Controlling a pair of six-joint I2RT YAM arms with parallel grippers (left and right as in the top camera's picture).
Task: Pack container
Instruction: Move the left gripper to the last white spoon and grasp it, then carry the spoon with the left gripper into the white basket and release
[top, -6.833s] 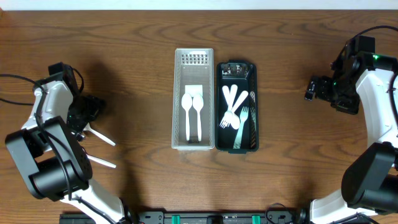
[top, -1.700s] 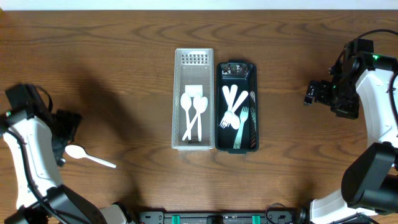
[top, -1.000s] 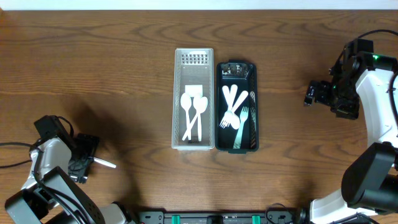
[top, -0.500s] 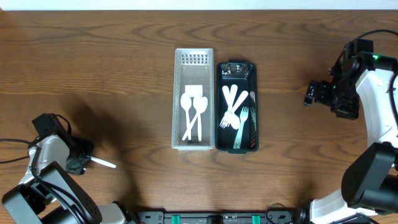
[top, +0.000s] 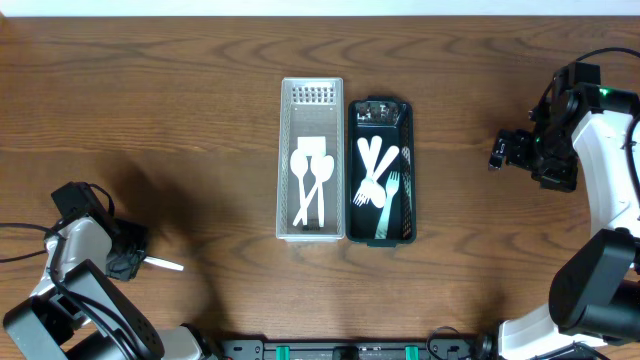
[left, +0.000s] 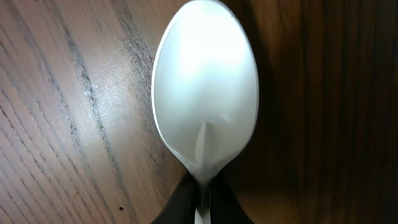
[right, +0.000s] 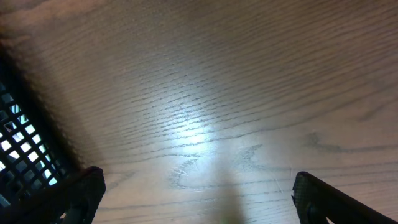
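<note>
Next, my left gripper drops the white plastic spoon onto the white spoons in the white container (top: 299, 199).
A white plastic spoon (left: 205, 93) lies on the wooden table at the front left. My left gripper (left: 200, 190) is shut on its neck, just below the bowl. From above, the left gripper (top: 126, 262) covers the bowl and only the handle (top: 166, 265) sticks out to the right. The clear white container (top: 311, 232) in the middle holds white spoons. Beside it, the dark green container (top: 352, 170) holds white forks. My right gripper (top: 503, 148) hangs open over bare wood at the right, its fingertips (right: 84, 190) far apart with nothing between them.
The two containers stand side by side, touching, at the table's centre. The dark container's mesh wall (right: 18, 146) shows at the left edge of the right wrist view. Bare wood lies between each arm and the containers.
My left gripper has closed from wide open onto the spoon's neck. Before that it came down over the spoon. The right arm has not moved.
</note>
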